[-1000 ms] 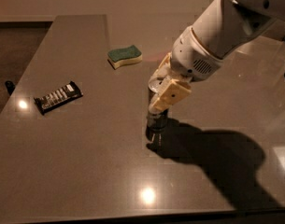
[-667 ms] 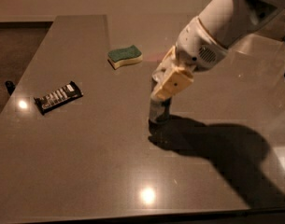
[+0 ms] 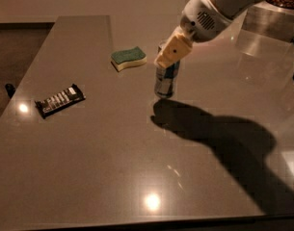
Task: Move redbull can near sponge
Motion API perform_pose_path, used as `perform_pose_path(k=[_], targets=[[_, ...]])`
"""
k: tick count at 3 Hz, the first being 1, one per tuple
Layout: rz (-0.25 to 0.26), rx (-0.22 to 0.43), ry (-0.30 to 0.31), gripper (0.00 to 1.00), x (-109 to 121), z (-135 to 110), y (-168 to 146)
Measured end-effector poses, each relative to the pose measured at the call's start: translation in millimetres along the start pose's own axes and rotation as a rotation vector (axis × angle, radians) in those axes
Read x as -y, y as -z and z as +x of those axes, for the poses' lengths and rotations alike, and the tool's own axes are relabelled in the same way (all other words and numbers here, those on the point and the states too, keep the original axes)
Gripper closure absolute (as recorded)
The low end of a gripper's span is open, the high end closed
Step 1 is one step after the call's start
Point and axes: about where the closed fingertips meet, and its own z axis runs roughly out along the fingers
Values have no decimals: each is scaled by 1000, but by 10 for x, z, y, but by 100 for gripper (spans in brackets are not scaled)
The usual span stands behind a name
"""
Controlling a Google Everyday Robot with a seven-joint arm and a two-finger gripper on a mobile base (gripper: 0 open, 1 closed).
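Note:
Next, my gripper lets go of the redbull can on the grey table (image 3: 138, 73) just in front of the green sponge. The can is now just above the table.
The redbull can (image 3: 166, 78) is upright, blue and silver, near the middle of the grey table (image 3: 88, 177). My gripper (image 3: 168, 57) comes down from the upper right and is shut on the can's top part, its beige fingers (image 3: 174, 48) covering the can's top. The can appears to be just above the table, with its shadow below and stretching to the right of it. The sponge (image 3: 128, 58), green on top over pale yellow, lies flat on the table a short way left of the can and slightly farther back, apart from it.
A dark snack-bar wrapper (image 3: 60, 100) lies flat at the left of the table. A shiny metal container (image 3: 272, 20) stands at the back right. The table's left edge drops to a dark floor (image 3: 16, 47). My arm's shadow covers the right front.
My gripper has carried the can away from the front of the table, back towards the sponge. The sponge and the wrapper have not moved.

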Motion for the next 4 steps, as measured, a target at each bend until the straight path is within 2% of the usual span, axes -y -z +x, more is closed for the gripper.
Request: perform_pose_path(k=[1,3,4], targets=[[47,-3,-110,100,258,-180,-63],[49,-26,-112,100,289,-238,-158],[76,-38,-102,100,514,-407,-423]])
